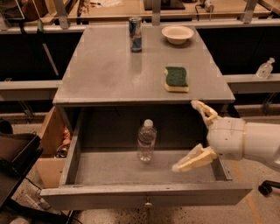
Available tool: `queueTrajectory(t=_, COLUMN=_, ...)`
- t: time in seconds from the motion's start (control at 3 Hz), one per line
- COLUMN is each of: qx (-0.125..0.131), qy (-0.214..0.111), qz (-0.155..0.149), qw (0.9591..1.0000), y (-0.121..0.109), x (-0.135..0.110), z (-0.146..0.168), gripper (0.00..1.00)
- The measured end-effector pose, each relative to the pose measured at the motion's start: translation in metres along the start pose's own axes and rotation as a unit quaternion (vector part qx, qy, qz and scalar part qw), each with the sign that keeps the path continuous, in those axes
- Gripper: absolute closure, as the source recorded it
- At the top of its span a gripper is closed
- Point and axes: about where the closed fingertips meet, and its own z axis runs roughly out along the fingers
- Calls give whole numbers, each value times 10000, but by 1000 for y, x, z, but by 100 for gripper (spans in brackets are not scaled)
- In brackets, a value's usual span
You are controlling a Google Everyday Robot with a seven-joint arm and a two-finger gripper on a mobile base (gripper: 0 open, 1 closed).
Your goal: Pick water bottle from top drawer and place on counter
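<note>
My gripper is going to close its fingers on the upper half of the water bottle [147,134], at a spot just below the bottle's white cap.
The water bottle [146,141], clear with a white cap, stands upright in the middle of the open top drawer [144,194]. The drawer is pulled out under the grey counter [109,70]. My gripper [189,135] is open over the right part of the drawer, its two cream fingers [192,160] spread wide and pointing left toward the bottle. It stands to the right of the bottle, apart from it, and holds nothing.
On the counter stand a blue-and-silver can [135,34], a white bowl [177,34] and a green-and-yellow sponge [176,78]. A small clear pump bottle [265,68] sits on a ledge at the right. A wooden bench [144,8] runs behind. A dark bin [13,162] is at the left.
</note>
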Motion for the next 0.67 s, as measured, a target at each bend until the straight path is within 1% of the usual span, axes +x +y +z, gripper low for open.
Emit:
queueTrajectory(t=0.33, qx=-44, qy=-476, qz=363, qw=9982, y=-1, x=40, z=27, gripper=0)
queueTrajectory(t=0.67, qx=-68, qy=-778, qz=648, qw=9948, y=-1, x=68, z=40, gripper=0)
